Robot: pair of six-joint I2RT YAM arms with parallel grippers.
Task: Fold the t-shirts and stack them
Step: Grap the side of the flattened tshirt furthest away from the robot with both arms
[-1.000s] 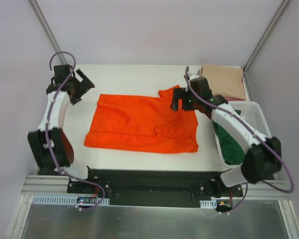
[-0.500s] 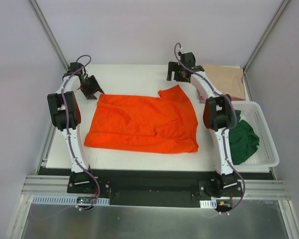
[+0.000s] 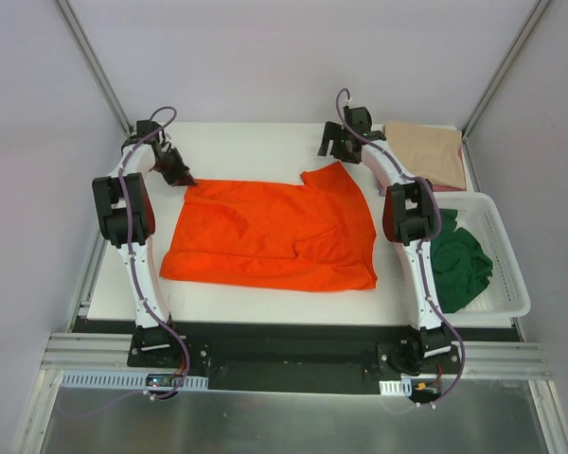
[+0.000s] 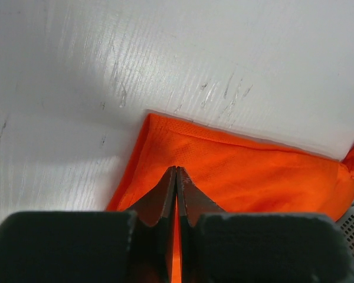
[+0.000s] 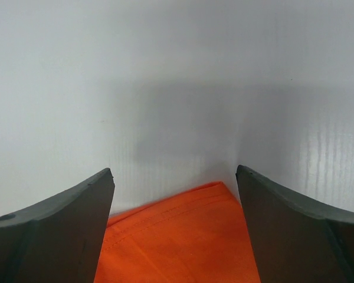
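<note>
I have my left gripper shut on the orange t-shirt's flat cloth, short of its corner, so next I open it and pinch the very corner (image 4: 151,117) before folding.
A bright orange t-shirt (image 3: 265,236) lies spread flat across the white table. My left gripper (image 3: 180,175) is at its far left corner, shut on the orange cloth. In the left wrist view the fingertips (image 4: 176,169) meet just inside that corner, with a strip of the shirt (image 4: 253,171) showing between the fingers. My right gripper (image 3: 333,151) is at the far right corner and stands open. In the right wrist view its fingers (image 5: 174,172) straddle the hemmed corner of the shirt (image 5: 183,236) without touching it.
A folded beige t-shirt (image 3: 424,151) lies at the table's far right corner. A white slatted basket (image 3: 506,274) along the right edge holds a crumpled dark green t-shirt (image 3: 459,265). Both arms reach out along the table's sides.
My left gripper has moved onto the shirt's far left corner and shut on it. My right arm has swung off the shirt to its far right corner, jaws slightly narrower.
</note>
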